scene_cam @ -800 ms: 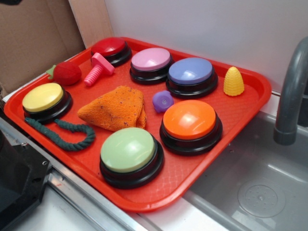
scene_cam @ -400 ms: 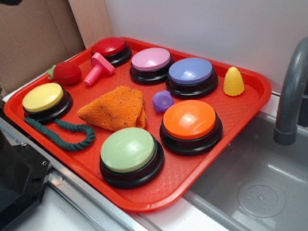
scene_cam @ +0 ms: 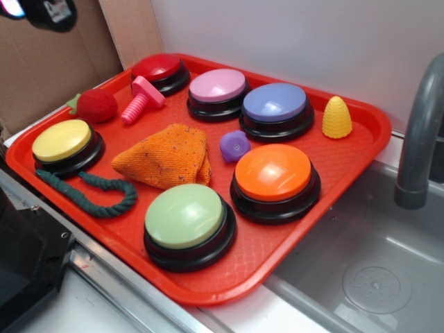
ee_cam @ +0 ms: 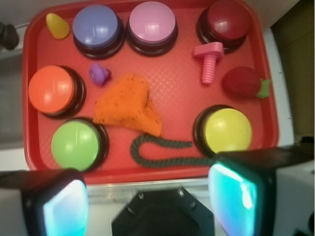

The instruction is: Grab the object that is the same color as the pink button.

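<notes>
I will move my gripper to the hot-pink toy bolt next and close it on the bolt's threaded part [scene_cam: 136, 107] [ee_cam: 208, 68], just below its wide head.
The object, a hot-pink toy bolt [scene_cam: 141, 99] [ee_cam: 208, 61], lies on the red tray [scene_cam: 277, 243] [ee_cam: 182, 98] between the red button and the plush strawberry. The pale pink button [scene_cam: 217, 87] [ee_cam: 151, 22] stands in the tray's back row. Only a dark bit of my gripper [scene_cam: 43, 10] shows at the top left corner of the exterior view, high above the tray's left end. In the wrist view my gripper [ee_cam: 147, 204] hangs over the tray's near edge, well short of the bolt. It is open, the fingers wide apart with nothing between them.
Also on the tray are a red strawberry [scene_cam: 96, 105], an orange cloth [scene_cam: 166, 156], a green rope [scene_cam: 87, 191], a purple knob [scene_cam: 234, 146], yellow corn [scene_cam: 336, 116] and red, lavender, orange, green and yellow buttons. A sink [scene_cam: 361, 270] and grey faucet [scene_cam: 420, 139] lie to the right.
My gripper has come further into the top left corner of the exterior view, where just a sliver of it showed before. Nothing on the tray has moved.
</notes>
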`<state>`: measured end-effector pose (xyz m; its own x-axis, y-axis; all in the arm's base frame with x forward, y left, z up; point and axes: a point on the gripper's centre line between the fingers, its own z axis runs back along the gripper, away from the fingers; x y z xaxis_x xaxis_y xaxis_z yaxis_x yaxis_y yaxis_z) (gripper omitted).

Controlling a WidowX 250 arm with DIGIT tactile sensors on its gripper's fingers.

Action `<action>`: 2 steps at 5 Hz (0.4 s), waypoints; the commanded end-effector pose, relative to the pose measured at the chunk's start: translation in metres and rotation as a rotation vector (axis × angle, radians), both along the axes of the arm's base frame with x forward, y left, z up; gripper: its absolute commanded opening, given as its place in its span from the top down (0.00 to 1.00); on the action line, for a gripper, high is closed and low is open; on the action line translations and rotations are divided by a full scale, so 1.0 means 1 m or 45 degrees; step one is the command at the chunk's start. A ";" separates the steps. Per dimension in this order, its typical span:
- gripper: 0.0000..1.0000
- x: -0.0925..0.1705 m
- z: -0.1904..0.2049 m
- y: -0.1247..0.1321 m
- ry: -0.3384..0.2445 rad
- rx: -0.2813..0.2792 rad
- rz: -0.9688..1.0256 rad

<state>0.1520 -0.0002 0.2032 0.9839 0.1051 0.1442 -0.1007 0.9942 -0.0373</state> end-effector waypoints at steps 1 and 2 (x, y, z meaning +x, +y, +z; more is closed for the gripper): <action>0.00 0.053 -0.050 0.046 -0.086 0.027 0.110; 0.00 0.078 -0.083 0.067 -0.101 0.152 0.195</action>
